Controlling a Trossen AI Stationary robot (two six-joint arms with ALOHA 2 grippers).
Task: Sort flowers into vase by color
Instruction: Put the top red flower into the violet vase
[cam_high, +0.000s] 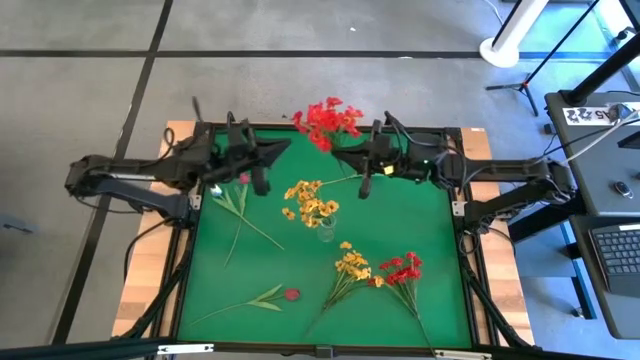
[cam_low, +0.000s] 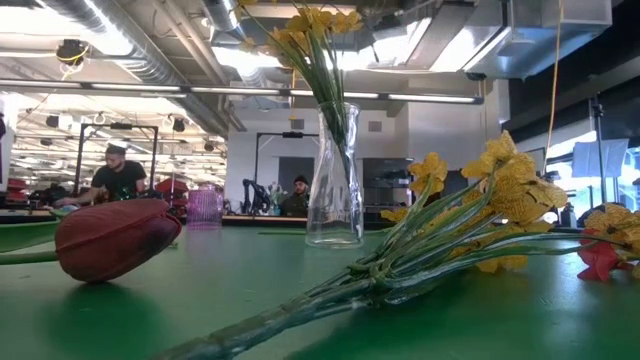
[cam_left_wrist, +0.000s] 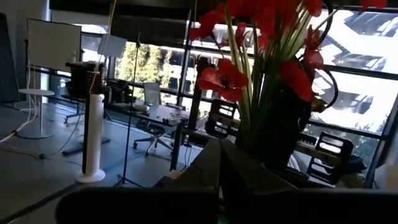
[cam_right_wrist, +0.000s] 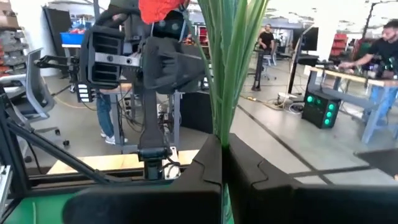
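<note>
The robot's left gripper will next close on the green stems (cam_high: 333, 150) (cam_left_wrist: 248, 124) below the blooms of the bunch of red flowers next to the right gripper.
A bunch of red flowers (cam_high: 325, 120) is up in the air at the table's far edge, between my two grippers; my right gripper holds it by the stems. My left gripper (cam_high: 286, 146) is shut and level, just left of the bunch (cam_left_wrist: 225, 81). My right gripper (cam_high: 335, 155) is shut and level, with the green stems (cam_right_wrist: 230, 68) pinched between its fingertips (cam_right_wrist: 222, 146). A clear vase (cam_low: 334, 190) at mid-table holds yellow flowers (cam_high: 315, 205). On the mat lie a yellow bunch (cam_high: 352, 265), a red bunch (cam_high: 403, 270), a pink bud and a dark red tulip (cam_high: 291, 294) (cam_high: 243, 178). My right gripper has its fingers shut with no gap, and the red bunch's stems (cam_right_wrist: 222, 127) are held between their tips.
The near half and the far left of the green mat (cam_high: 400, 210) carry the lying flowers, one pink bud (cam_low: 110, 238) closest to the near edge. A black frame (cam_high: 465, 250) rims the mat. People work at benches (cam_low: 118, 180) in the room behind.
</note>
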